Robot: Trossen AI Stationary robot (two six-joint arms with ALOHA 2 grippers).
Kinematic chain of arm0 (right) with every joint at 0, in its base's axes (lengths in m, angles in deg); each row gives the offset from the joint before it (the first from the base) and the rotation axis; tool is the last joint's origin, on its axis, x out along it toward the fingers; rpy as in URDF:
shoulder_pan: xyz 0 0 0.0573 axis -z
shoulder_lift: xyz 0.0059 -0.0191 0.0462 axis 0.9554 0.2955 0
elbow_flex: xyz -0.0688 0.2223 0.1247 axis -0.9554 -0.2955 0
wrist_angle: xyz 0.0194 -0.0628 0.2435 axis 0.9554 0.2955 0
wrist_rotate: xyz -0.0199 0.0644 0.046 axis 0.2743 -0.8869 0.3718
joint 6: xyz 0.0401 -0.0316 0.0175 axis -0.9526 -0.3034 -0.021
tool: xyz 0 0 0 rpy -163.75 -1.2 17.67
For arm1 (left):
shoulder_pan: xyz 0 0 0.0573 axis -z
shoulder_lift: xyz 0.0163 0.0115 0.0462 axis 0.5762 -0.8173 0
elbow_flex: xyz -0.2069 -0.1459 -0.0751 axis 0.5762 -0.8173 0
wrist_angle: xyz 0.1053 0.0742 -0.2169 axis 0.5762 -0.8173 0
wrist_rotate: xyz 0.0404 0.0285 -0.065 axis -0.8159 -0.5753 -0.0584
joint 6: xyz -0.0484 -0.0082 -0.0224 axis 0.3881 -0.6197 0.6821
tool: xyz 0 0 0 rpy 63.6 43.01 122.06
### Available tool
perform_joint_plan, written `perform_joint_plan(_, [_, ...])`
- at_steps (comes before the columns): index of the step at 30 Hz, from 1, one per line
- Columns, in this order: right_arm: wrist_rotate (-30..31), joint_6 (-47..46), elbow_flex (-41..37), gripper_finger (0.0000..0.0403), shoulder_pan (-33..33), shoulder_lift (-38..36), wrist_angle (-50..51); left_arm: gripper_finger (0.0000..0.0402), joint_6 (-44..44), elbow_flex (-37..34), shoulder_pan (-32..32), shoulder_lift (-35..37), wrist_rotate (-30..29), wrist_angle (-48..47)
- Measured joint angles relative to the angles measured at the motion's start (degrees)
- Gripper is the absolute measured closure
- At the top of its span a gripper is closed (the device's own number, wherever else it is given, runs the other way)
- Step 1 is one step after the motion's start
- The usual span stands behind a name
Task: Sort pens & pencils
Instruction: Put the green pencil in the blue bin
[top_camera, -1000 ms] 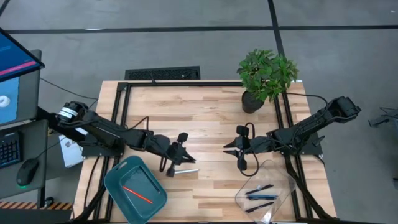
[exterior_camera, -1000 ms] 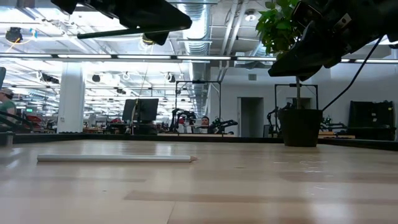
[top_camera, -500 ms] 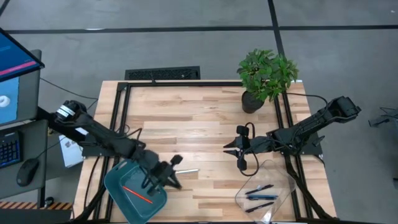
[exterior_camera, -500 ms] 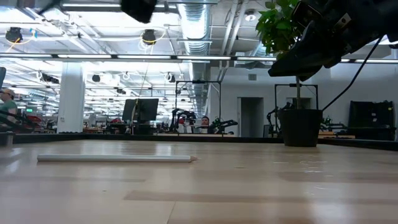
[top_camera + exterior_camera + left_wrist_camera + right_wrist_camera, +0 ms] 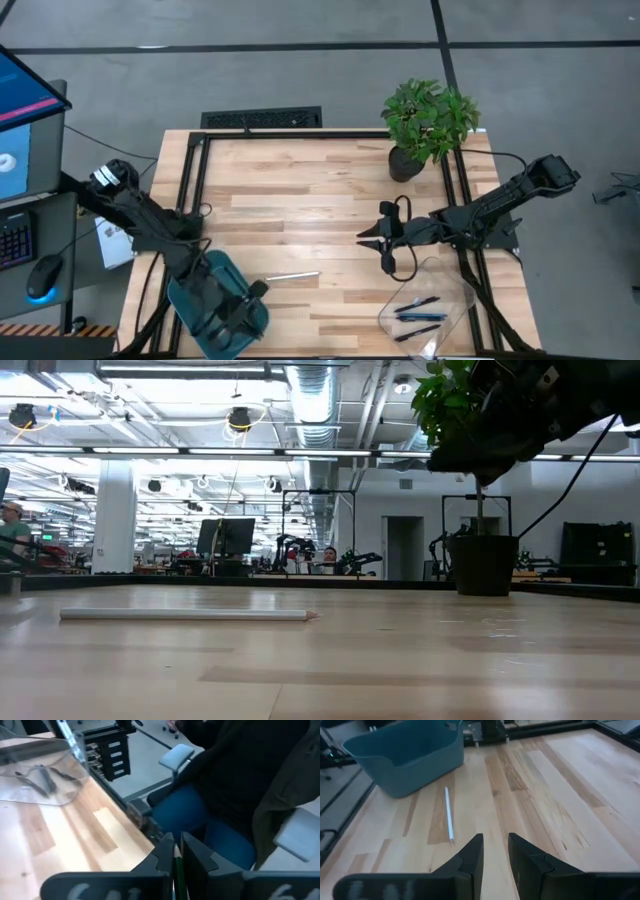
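Note:
Next, my left gripper releases the green pencil on the bottom of the teal bin (image 5: 234, 312).
My left gripper (image 5: 240, 312) hangs over the teal bin (image 5: 190, 295) at the table's near left, shut on a green pencil (image 5: 176, 865). A pale pencil (image 5: 292, 276) lies flat on the wood right of the bin; it also shows in the low view (image 5: 185, 615) and the right wrist view (image 5: 448, 815). Several dark pens (image 5: 418, 312) lie in the clear container (image 5: 455, 290) at the near right. My right gripper (image 5: 375, 238) hovers open above the table's middle, right of the pale pencil, with nothing between its fingers (image 5: 472, 852). My left gripper pinches the green pencil between its two fingers (image 5: 165, 851). The pencil runs along the fingers, and its pointed end (image 5: 176, 851) and part of its green shaft show in the narrow gap between them. It is lifted clear of the table; the fingers slant down toward the near edge.
A potted plant (image 5: 428, 125) stands at the far right. The black frame rails (image 5: 195, 180) run along the table's sides. A seated person (image 5: 235, 795) is close beyond the near edge. Bare wood lies between the two grippers.
My left gripper has swung from beside the pale pencil at the table's middle toward the near-left, ending over the teal bin, and has turned with the swing. It has stayed shut. The pale pencil has not moved.

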State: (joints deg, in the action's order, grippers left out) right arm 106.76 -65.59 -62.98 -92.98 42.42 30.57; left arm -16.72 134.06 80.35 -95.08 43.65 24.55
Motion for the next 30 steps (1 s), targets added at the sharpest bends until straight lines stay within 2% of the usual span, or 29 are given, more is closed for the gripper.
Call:
perform_joint_plan(7, [0.0,0.0,0.0,0.0290,0.0,0.0,-2.0,0.0393,2.4,0.0,7.3,0.0,-8.2,-0.3])
perform_joint_plan(13, [0.0,0.0,0.0,0.0290,0.0,0.0,-2.4,0.0393,3.4,0.0,10.5,0.0,-16.1,-4.1])
perform_joint_plan(24, [0.0,0.0,0.0,0.0290,0.0,0.0,-2.7,0.0393,11.0,-0.1,11.7,0.1,-18.1,-12.4])
perform_joint_plan(30, [0.0,0.0,0.0,0.0290,0.0,0.0,-2.7,0.0393,16.2,-2.9,13.9,0.3,-23.2,-12.6])
